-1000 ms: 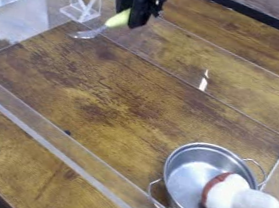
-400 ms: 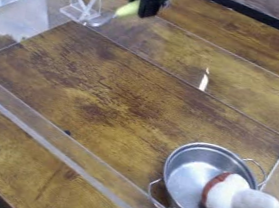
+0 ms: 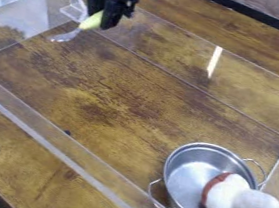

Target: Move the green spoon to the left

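My gripper is to set the green spoon down on the wooden table's far corner (image 3: 52, 29), beside the clear plastic side. The spoon is now held above the wooden table.
The black gripper (image 3: 107, 7) hangs at the upper left of the camera view, pointing down over the wooden table (image 3: 117, 92). Its fingers are shut on the green spoon (image 3: 96, 19). The spoon's yellow-green handle and silver bowl show, slanting down to the left below the fingers. Whether the spoon's tip touches the table I cannot tell.
A steel pot (image 3: 198, 177) stands at the lower right with a white-and-red mushroom-like toy (image 3: 238, 201) lying in it. Clear plastic walls (image 3: 76, 171) fence the wooden work area. A clear plastic stand (image 3: 75, 7) sits just left of the gripper.
The gripper has carried the green spoon to the left and a little lower, and the wrist has rolled. The pot and toy have stayed put.
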Robot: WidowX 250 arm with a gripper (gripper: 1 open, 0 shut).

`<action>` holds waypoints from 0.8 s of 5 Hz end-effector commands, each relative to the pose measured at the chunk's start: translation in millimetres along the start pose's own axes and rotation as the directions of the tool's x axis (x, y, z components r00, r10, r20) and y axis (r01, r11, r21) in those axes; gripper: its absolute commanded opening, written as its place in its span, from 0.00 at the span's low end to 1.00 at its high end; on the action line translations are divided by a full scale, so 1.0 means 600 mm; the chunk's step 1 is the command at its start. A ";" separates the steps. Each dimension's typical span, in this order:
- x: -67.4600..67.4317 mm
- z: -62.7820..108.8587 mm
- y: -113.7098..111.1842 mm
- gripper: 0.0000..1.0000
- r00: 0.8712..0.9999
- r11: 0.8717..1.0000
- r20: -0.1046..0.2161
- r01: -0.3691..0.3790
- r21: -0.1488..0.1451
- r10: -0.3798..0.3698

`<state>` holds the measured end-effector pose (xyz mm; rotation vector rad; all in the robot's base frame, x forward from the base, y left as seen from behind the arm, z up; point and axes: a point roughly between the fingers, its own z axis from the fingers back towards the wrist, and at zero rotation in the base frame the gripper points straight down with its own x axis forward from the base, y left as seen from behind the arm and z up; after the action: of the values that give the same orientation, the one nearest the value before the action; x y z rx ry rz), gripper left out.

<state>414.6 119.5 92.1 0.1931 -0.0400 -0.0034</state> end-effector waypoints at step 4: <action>-0.020 -0.001 0.084 0.00 0.995 0.997 0.061 -0.073 0.002 0.073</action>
<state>405.9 161.9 75.1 0.1723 -0.0459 0.0426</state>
